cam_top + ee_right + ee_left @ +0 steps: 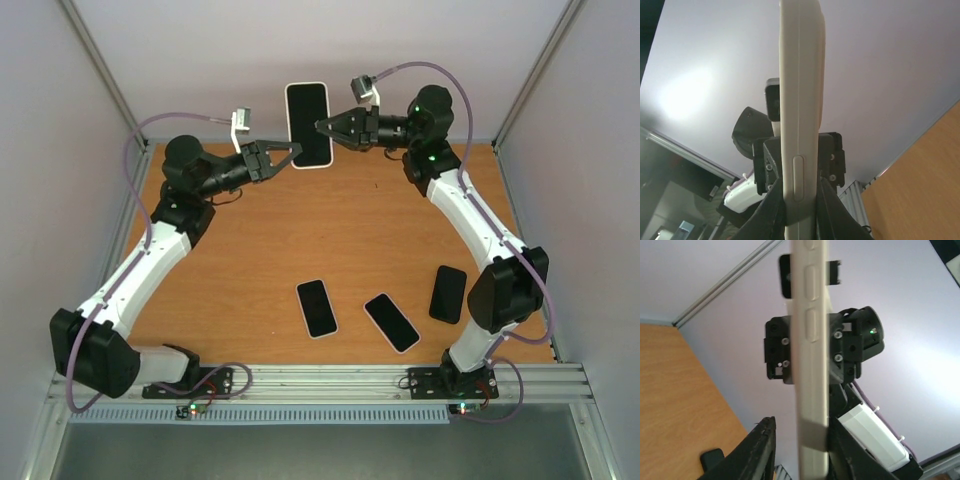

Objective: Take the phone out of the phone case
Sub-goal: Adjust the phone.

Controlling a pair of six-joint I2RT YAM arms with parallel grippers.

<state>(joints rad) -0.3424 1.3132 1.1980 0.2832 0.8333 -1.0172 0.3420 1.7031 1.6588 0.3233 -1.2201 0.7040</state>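
My right gripper has only a shallow pinch on the case below the side button, so next I open it and take the case's edge (799, 175) deeper before the phone comes out.
A phone (308, 125) with a black screen sits inside a cream-white phone case (308, 85), held upright in the air above the table's far edge. My right gripper (322, 127) is shut on the case's right edge. In the right wrist view both fingers (774, 202) press the case (800, 75) just below a side button. My left gripper (293, 152) straddles the lower left edge. In the left wrist view the case (812, 365) runs edge-on between the jaws. The right finger (840, 440) touches the case, while the left finger (765, 435) stands apart with a gap, so this gripper (801, 424) is open.
Three other phones lie flat on the wooden table near the front: one (316, 307) left of centre, one (391, 322) in the middle, and a dark one (448, 293) by the right arm. Pale walls enclose the table at the back and sides.
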